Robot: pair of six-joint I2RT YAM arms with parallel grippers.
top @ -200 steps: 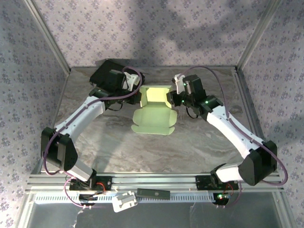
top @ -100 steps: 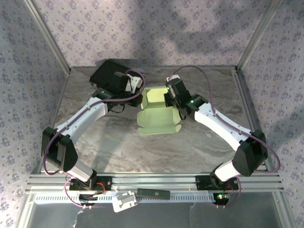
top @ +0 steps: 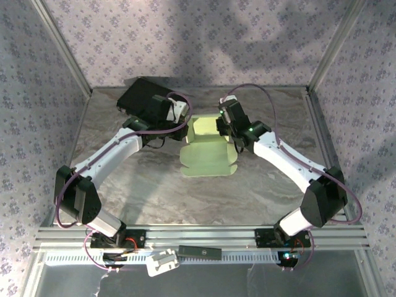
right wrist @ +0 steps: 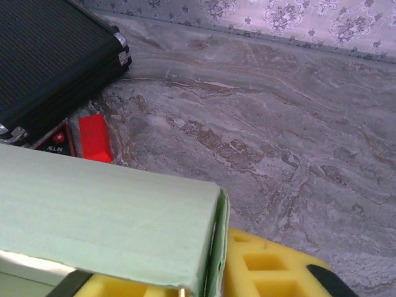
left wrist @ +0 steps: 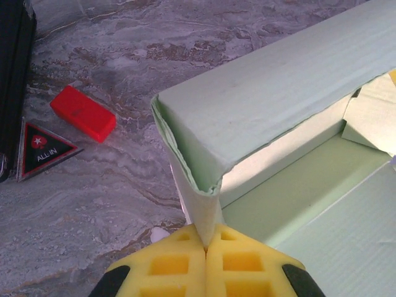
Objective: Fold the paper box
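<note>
A finger of my right gripper is under the raised panel at the box's end, so next the gripper opens, backs out and pinches the box's corner flap point(right wrist: 214, 263) in front of the panel.
The paper box point(top: 207, 151) is a pale green cardboard sheet lying mid-table, its far end folded up into a wall. My left gripper point(top: 185, 122) is at the box's far left corner. In the left wrist view the left gripper point(left wrist: 205, 244) is shut, with its yellow fingers pinching the folded corner flap of the paper box point(left wrist: 278, 93). My right gripper point(top: 223, 127) is at the far right corner. In the right wrist view the right gripper point(right wrist: 210, 279) has its yellow fingers point(right wrist: 266, 269) closed on the end wall of the paper box point(right wrist: 105, 216), whose raised panel hides the other finger.
A black case point(top: 141, 96) lies at the back left, just behind the left arm. A red block point(left wrist: 82, 113) and a black triangular "ALL IN" card point(left wrist: 43, 151) rest on the marble table point(top: 204, 198) beside the case. Patterned walls close in the back and sides.
The right arm has swung left onto the box's far right corner. The box has shifted a little to the right, its far end still stood up between the grippers. The left gripper stays shut on its corner.
</note>
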